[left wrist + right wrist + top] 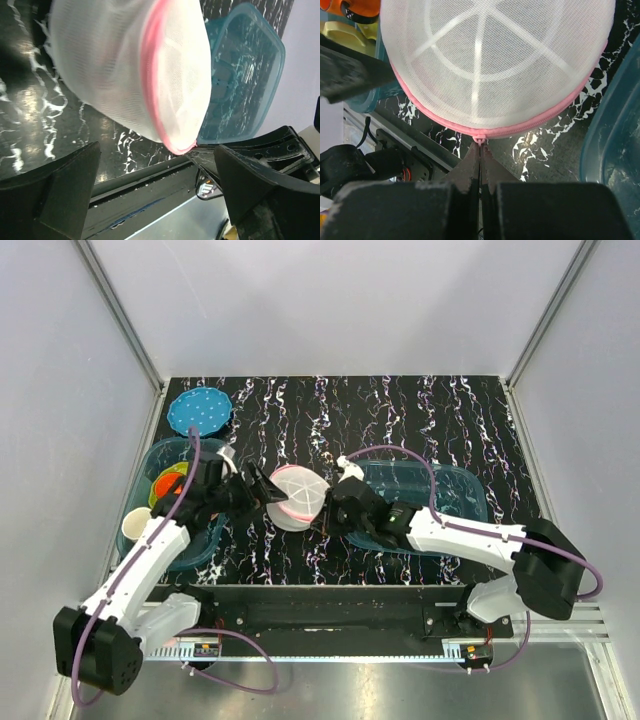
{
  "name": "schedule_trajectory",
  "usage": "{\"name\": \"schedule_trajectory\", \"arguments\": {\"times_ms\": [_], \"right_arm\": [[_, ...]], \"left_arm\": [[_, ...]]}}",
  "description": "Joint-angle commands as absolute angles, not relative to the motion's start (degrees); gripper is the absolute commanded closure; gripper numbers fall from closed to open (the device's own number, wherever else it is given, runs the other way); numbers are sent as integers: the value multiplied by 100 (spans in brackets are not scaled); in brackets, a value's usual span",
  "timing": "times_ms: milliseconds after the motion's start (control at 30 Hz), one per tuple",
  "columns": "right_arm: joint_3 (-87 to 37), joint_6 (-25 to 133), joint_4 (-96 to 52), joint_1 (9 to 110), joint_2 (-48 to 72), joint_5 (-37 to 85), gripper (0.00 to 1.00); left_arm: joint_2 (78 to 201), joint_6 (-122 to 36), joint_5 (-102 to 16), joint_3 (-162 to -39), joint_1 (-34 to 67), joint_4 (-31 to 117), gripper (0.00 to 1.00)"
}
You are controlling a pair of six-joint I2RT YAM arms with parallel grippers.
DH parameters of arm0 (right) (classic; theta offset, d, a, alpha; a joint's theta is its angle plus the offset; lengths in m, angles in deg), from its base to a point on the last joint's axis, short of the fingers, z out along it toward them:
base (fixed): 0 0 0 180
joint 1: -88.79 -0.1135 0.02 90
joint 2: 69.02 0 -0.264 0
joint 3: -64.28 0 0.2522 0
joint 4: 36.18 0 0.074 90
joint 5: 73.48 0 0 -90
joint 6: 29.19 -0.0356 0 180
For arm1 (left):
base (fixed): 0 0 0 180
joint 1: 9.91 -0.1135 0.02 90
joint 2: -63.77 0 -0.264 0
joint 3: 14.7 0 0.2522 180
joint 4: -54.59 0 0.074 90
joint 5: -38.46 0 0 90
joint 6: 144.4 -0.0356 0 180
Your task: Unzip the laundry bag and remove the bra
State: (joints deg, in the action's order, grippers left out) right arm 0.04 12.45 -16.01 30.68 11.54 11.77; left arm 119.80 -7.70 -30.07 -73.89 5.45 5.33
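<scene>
The laundry bag is held by my right gripper only at its zipper pull, so my left gripper should steady the laundry bag by its pink trim (283,469) before opening it.
The laundry bag (297,496), a round white mesh case with pink zipper trim, is zipped shut and held by my right gripper only at the table's middle. My right gripper (335,510) is shut on the small pink zipper pull (480,140) at the bag's near rim (495,65); its fingertips (480,148) are pressed together. My left gripper (262,496) is at the bag's left side with its jaws wide apart. The bag (130,70) fills the view just beyond the left fingers (65,190); I cannot tell if they touch it. The bra is hidden; no red fabric shows.
A teal bin (150,465) at the left holds orange and yellow items (170,483), with a white cup (136,523) in front. A blue dotted disc (200,410) lies behind it. A second teal bin (455,488) lies under my right arm.
</scene>
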Motion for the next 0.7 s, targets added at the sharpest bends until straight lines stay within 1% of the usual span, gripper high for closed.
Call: {"name": "schedule_trajectory", "arguments": {"times_ms": [0, 67, 200, 367, 400, 433, 467, 500, 533, 667], "right_arm": [[-354, 1335, -1741, 3043, 1307, 1353, 100], [-371, 1318, -1750, 3043, 1325, 1397, 100], [-389, 1274, -1741, 3043, 1281, 1354, 100], [-468, 1212, -1759, 3043, 1369, 1318, 100], [-477, 1195, -1767, 3043, 1386, 1310, 100], [-485, 1195, -1759, 3043, 1413, 1327, 100], [-494, 1195, -1733, 3043, 1404, 1310, 100], [-486, 1229, -1689, 3043, 1404, 1310, 100], [-468, 1247, -1645, 3052, 1378, 1292, 100], [-39, 1309, -1373, 3096, 879, 1266, 100]], "left_arm": [[12326, 132, -2685, -7030, 925, 2087, 1], [12450, 247, -2518, -7065, 925, 2518, 1], [12721, -34, -2746, -7564, 925, 2221, 1], [13021, 44, -2728, -7593, 952, 2351, 1], [13091, 45, -2737, -7610, 952, 2378, 7], [13127, 19, -2746, -7714, 952, 2352, 17], [13162, -25, -2824, -7803, 952, 2291, 60], [13197, -87, -2895, -7899, 943, 2186, 83], [13302, -252, -2965, -8170, 917, 1906, 100], [13636, -693, -2923, -8768, 583, 1447, 100]]}}
